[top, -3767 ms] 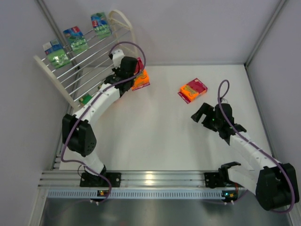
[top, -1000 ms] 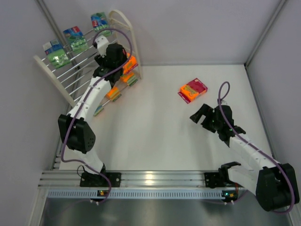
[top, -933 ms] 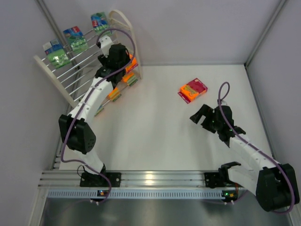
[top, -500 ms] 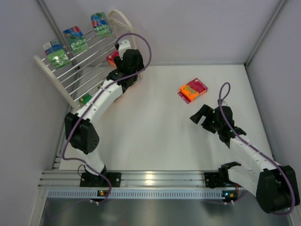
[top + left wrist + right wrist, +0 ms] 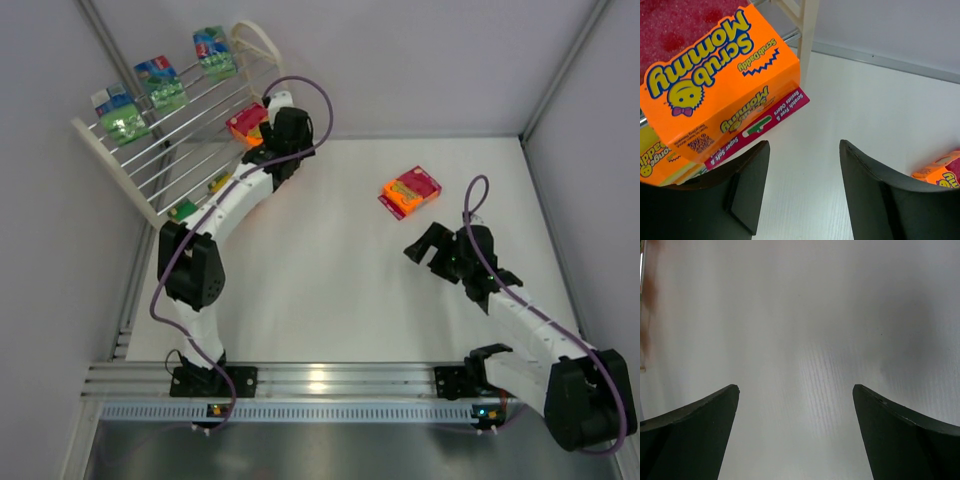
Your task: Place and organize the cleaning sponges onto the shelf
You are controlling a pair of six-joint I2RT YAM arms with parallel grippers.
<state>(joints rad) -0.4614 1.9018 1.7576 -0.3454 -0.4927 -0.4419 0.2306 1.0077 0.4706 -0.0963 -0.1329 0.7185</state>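
I should next move my right gripper to the orange and magenta pack on the table and close it on its near long side (image 5: 430, 194), by the magenta end.
An orange sponge pack with a magenta label (image 5: 725, 85) (image 5: 247, 123) rests on the shelf (image 5: 150, 150), beside its cream end frame (image 5: 807, 30). My left gripper (image 5: 283, 135) (image 5: 804, 145) hangs just right of that pack, open, with only bare table between its fingers. A second orange pack (image 5: 655, 160) shows below the first. Three green packs (image 5: 162, 85) sit along the top tier. One orange and magenta pack (image 5: 410, 190) (image 5: 940, 170) lies on the table. My right gripper (image 5: 432, 243) (image 5: 795, 387) is open over bare table, below that pack.
Small packs (image 5: 218, 182) (image 5: 182, 210) lie on the shelf's low rods. Grey walls close in on the left, back and right. A ribbed aluminium rail (image 5: 320, 385) runs along the near edge.
My left gripper has let go of the orange pack on the shelf and drawn back to the right, its jaws opening. The right arm has not moved.
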